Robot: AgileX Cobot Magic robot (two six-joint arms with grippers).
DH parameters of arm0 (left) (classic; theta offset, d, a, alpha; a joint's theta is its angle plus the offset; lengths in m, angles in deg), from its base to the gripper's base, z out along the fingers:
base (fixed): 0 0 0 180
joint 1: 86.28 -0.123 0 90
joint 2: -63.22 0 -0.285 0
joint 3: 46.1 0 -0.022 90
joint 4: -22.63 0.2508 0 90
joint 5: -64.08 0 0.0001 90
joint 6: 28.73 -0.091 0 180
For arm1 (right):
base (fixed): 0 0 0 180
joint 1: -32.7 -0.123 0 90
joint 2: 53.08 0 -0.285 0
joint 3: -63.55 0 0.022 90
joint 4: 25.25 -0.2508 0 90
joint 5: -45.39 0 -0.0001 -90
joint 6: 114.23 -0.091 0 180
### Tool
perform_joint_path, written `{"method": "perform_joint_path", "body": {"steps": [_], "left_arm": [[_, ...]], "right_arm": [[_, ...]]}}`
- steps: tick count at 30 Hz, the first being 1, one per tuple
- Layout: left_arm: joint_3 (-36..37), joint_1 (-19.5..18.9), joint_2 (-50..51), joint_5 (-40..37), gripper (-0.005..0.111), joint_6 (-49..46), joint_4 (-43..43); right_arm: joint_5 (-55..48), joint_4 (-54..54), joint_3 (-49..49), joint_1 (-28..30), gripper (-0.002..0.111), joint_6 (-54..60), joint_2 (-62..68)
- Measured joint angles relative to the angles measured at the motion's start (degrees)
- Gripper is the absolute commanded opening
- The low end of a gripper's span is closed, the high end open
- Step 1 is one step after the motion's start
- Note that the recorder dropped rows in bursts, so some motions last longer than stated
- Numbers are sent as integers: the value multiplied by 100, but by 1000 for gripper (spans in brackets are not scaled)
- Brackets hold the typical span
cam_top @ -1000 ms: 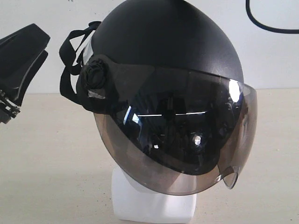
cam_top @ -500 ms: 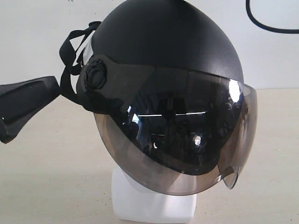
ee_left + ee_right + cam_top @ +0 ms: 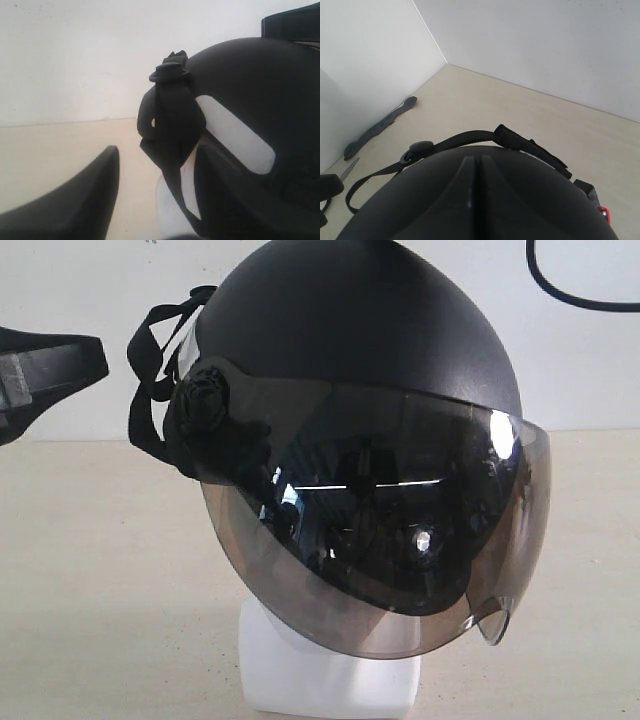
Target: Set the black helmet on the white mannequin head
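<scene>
The black helmet sits crooked on the white mannequin head with its strap side high, so the robot's left gripper will grab the chin strap [image 3: 143, 425] and pull it down.
The black helmet [image 3: 350, 350] sits on the white mannequin head, of which only the neck and base [image 3: 320, 675] show below the smoky visor [image 3: 400, 540]. Its black chin straps [image 3: 150, 390] hang at the left side. My left gripper [image 3: 55, 365] hovers open to the left of the straps, apart from the helmet. In the left wrist view this gripper [image 3: 156, 155] has the strap [image 3: 170, 125] hanging between its spread fingers [image 3: 80, 200]. The right gripper [image 3: 475, 185] is shut, its fingers pressed together over the helmet's crown [image 3: 420, 200].
A black cable [image 3: 570, 295] loops in front of the wall at the upper right. A long black strip [image 3: 380, 127] and a metal tool [image 3: 347, 169] lie on the beige table [image 3: 90, 580] near the wall corner.
The left gripper dipped toward the straps half a second ago and has since risen and drawn back to the left. The helmet has not moved.
</scene>
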Motion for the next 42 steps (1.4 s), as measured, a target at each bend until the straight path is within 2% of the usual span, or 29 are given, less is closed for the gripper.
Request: {"method": "perform_joint_path", "body": {"steps": [5,14,20,27,36,39,42], "left_arm": [[0,0,35,-349,45,0,-45],[-110,0,48,-532,45,0,-448],[-441,0,48,-1170,45,0,-640],[-639,197,512,-1342,45,-928,-1486],[-799,211,934,-1333,45,-1202,-1566],[-799,211,1033,-1331,38,-1202,-1566],[-799,211,1061,-1344,20,-1202,-1566]], "right_arm": [[0,0,0,0,0,0,0],[0,20,0,0,0,0,0],[0,20,0,0,0,0,0],[0,55,0,0,0,0,0],[0,66,0,0,0,12,0],[0,66,0,0,0,12,0],[0,66,0,0,0,12,0]]}}
